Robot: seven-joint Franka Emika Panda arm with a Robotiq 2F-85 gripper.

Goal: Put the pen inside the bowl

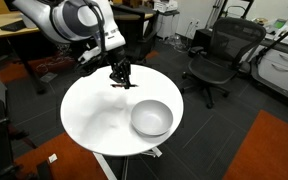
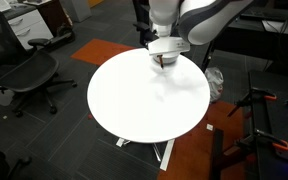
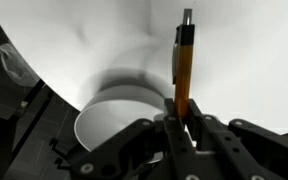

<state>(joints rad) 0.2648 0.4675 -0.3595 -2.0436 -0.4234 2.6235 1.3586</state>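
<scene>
My gripper will let go of the pen on the bare white tabletop (image 1: 103, 115) beside the bowl, a short gap away from the side of the bowl.
My gripper (image 1: 121, 76) is shut on the pen (image 3: 184, 60), an orange-brown stick with a dark tip. It holds the pen well above the round white table (image 1: 94, 115). In the wrist view the pen sticks out from between the fingertips (image 3: 181, 108) over bare tabletop. The light grey-white bowl (image 1: 151, 118) stands on the table nearer the front, apart from the gripper. It also shows in the wrist view (image 3: 109, 118) beside the fingers. In an exterior view the gripper (image 2: 164, 59) hangs over the table's far side, and I cannot make out the bowl there.
Black office chairs stand around the table (image 1: 216, 55) (image 2: 29, 72). A desk (image 1: 14, 25) is behind the arm. An orange carpet patch (image 1: 274, 150) lies on the floor. The table rim (image 2: 144, 133) drops off all round.
</scene>
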